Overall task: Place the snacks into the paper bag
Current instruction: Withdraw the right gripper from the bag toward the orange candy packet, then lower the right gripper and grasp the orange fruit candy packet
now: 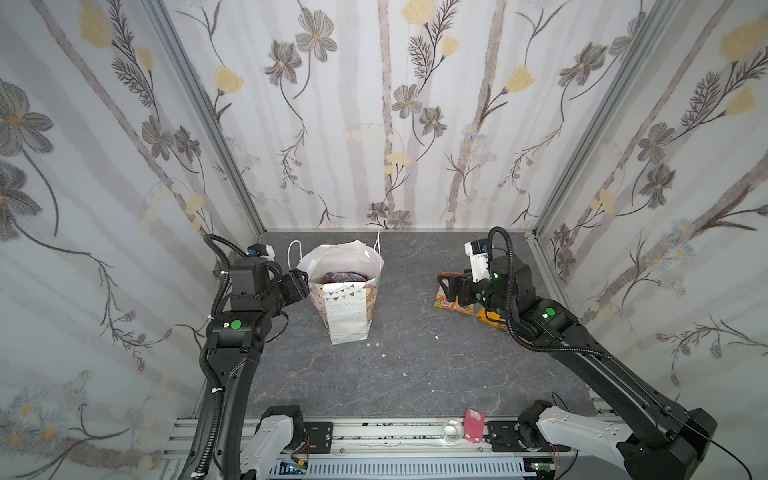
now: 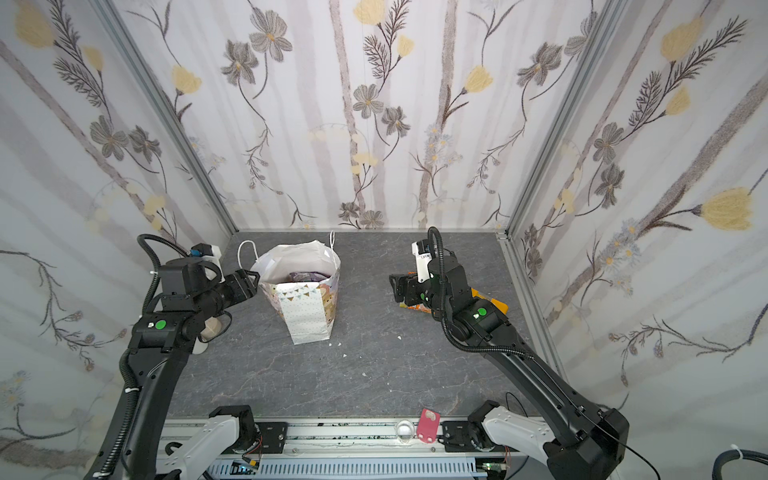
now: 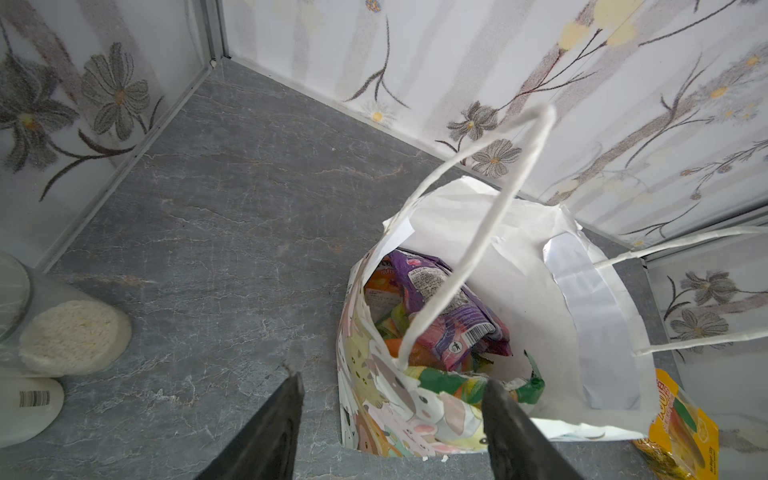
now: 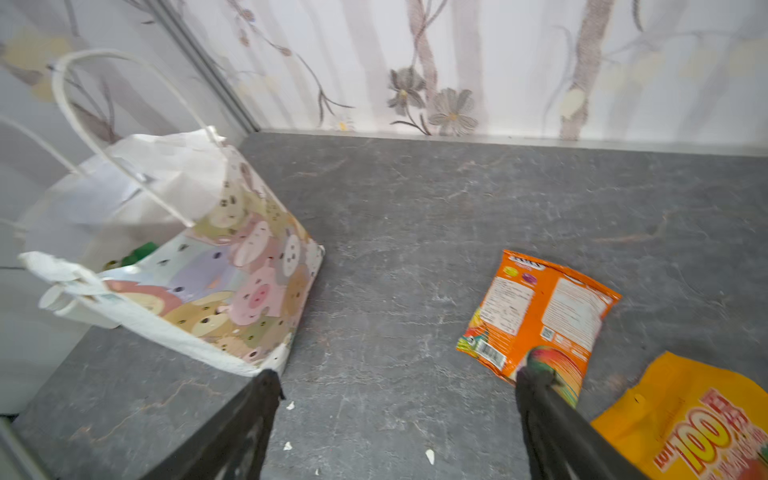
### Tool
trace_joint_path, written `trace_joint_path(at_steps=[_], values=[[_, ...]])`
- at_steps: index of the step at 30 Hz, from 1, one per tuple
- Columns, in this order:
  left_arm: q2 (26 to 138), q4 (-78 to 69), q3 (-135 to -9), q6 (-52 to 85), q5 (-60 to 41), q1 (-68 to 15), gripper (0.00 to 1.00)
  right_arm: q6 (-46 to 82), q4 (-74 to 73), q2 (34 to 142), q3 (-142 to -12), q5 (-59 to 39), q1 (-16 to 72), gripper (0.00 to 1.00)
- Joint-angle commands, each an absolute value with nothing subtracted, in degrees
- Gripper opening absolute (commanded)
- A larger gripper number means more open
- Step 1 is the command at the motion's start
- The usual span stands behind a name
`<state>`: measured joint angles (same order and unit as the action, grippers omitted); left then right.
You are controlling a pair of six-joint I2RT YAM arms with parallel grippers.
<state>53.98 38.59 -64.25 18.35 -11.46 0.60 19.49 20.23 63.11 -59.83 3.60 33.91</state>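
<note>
The orange packet's near corner (image 1: 469, 308) (image 4: 566, 386) is beside the yellow-orange packet, and my right gripper should go there next and close on it.
The paper bag (image 1: 347, 307) (image 2: 305, 316) stands upright left of centre, its mouth open. Inside the paper bag (image 3: 594, 316) lie several snacks: a purple packet (image 3: 440, 291) on top, orange ones under it, and a green-edged one (image 3: 436, 380) near the rim. My left gripper (image 1: 306, 281) (image 3: 395, 386) is open at the bag's left side, with the bag's printed side showing between its fingers. My right gripper (image 1: 442, 286) (image 4: 401, 378) hangs open and empty over the table. An orange packet (image 4: 544, 307) lies beside one fingertip and a yellow-orange packet (image 4: 681, 415) just past it.
A clear jar of white grains (image 3: 70, 336) and a white bottle (image 3: 29, 405) stand by the left wall behind my left arm. Small paper scraps (image 1: 382, 355) dot the table. A pink tag (image 1: 473, 424) and a clear dome (image 1: 453, 430) sit on the front rail.
</note>
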Motion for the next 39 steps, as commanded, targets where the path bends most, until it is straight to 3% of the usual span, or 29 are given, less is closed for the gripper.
trace_joint_path(at_steps=[1,22,39], values=[[54.42,36.32,-64.2,18.26,-13.13,0.7,0.68,21.88,20.57,64.12,-57.81,6.13,32.72,0.9],[55.85,36.2,-63.4,17.4,-13.56,0.7,0.67,19.86,14.86,74.62,-51.95,2.35,23.97,0.92],[55.72,35.46,-61.81,18.54,-15.19,0.7,0.67,20.48,3.47,81.66,-45.11,-8.13,14.22,0.91]])
